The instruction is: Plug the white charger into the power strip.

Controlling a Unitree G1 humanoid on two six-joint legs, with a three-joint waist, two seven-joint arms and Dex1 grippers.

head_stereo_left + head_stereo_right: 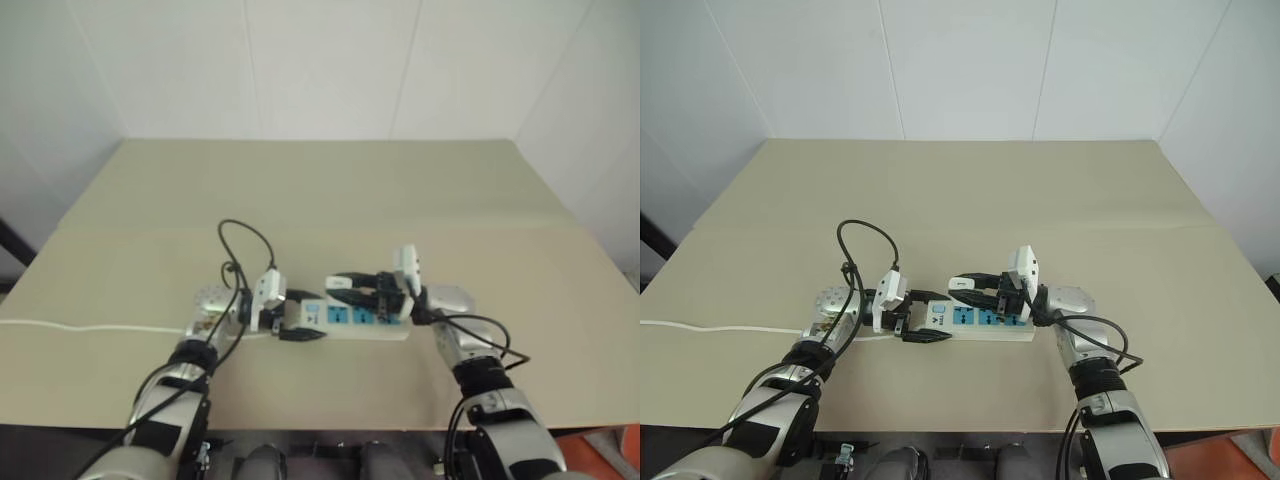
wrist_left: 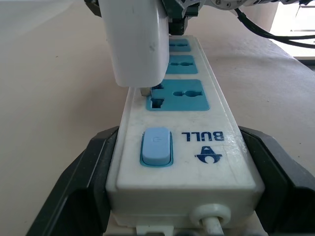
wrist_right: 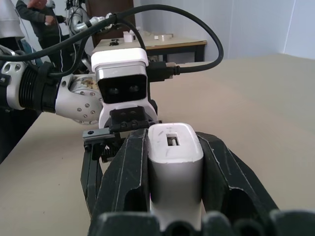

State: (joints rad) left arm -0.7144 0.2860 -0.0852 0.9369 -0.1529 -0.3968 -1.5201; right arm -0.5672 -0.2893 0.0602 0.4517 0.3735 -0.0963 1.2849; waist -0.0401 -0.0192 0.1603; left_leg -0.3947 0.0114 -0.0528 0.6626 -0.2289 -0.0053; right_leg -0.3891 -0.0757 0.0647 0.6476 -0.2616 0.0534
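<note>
I will use my right gripper to release the white charger so that it stands in the power strip's blue socket (image 1: 338,309) that is closest to the switch.
The power strip (image 1: 356,320) lies on the tan table, blue sockets facing up. My left gripper (image 1: 305,316) is shut on its switch end, one black finger (image 2: 78,182) against each long side. In the left wrist view the strip (image 2: 182,147) runs away from the camera, and the white charger (image 2: 135,42) hangs just over the socket closest to the switch. A metal prong sits at that socket's edge. My right gripper (image 3: 174,142) is shut on the charger (image 3: 174,162), reaching in from the right over the strip.
The strip's thin white cord (image 1: 90,327) runs left across the table (image 1: 320,200) to its edge. Black wrist cables (image 1: 245,240) loop above the left arm. A person (image 3: 29,14) and another table stand far behind.
</note>
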